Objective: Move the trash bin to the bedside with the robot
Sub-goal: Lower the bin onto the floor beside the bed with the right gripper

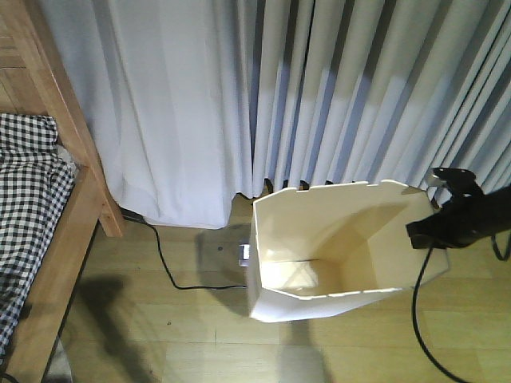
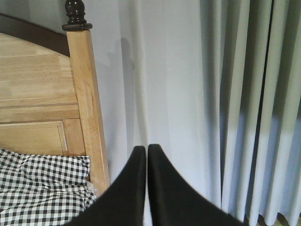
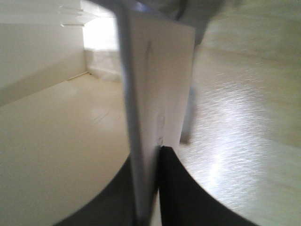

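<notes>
Next, I let go of the white trash bin with my right gripper, upright on the wooden floor [image 1: 283, 349] in front of the curtains.
The white trash bin [image 1: 335, 239] is held tilted above the wooden floor in front of the curtains, right of centre, its cream inside showing. The robot's black right gripper [image 1: 423, 231] holds the bin's right rim. In the right wrist view this gripper [image 3: 153, 155] is shut on the thin bin wall [image 3: 155, 70], one finger inside and one outside. The bedside is at the far left: a light brown side rail [image 1: 56, 263] and checked bedding [image 1: 24, 199], a stretch of floor away from the bin. My left gripper [image 2: 146, 147] is shut and empty, raised near the bedpost [image 2: 89, 108].
Pale pleated curtains [image 1: 319, 96] hang right behind the bin. A black cable [image 1: 168, 267] runs over the floor from the bedpost to a grey floor plate [image 1: 227, 255] at the bin's left. Another cable [image 1: 417, 311] hangs from the right arm.
</notes>
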### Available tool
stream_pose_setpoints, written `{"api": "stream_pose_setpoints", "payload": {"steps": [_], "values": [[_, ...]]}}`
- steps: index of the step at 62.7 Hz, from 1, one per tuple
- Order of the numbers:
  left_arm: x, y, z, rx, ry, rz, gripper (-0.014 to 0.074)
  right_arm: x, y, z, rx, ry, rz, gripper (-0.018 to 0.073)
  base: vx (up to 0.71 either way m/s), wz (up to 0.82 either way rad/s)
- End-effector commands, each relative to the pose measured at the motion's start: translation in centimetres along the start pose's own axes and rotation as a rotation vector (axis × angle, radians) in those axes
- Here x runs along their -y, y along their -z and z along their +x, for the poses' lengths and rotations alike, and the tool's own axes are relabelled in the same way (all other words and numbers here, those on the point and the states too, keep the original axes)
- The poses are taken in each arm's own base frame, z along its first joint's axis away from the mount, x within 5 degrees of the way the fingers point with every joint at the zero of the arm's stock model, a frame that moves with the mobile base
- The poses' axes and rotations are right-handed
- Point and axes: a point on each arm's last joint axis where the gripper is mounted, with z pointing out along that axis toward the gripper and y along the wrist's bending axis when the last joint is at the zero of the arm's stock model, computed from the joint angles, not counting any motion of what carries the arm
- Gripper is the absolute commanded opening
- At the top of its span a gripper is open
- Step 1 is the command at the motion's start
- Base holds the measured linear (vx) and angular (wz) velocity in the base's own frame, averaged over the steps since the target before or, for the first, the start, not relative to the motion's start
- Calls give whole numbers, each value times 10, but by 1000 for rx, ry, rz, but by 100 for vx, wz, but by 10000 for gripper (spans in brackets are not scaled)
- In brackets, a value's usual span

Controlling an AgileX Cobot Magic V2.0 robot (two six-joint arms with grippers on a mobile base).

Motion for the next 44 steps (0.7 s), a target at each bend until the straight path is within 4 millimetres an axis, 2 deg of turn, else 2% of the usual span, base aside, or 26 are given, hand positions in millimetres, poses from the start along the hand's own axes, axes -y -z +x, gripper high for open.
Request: {"api": "stream_pose_setpoints", "payload": {"steps": [1,11,27,44], "values": [[0,0,-3,70,23,7,-6,-21,7,-25,15,-14,-128,-3,0,0],[0,0,-3,70,23,7,-6,-2,-26,-35,-32,-76,-91,-3,0,0],[0,0,-3,70,23,7,-6,33,-82,-37,-104,-80,-16,-3,0,0],[0,0,-3,70,23,7,-6,47,-140,-47,-133,-93,-59,-3,0,0]]}}
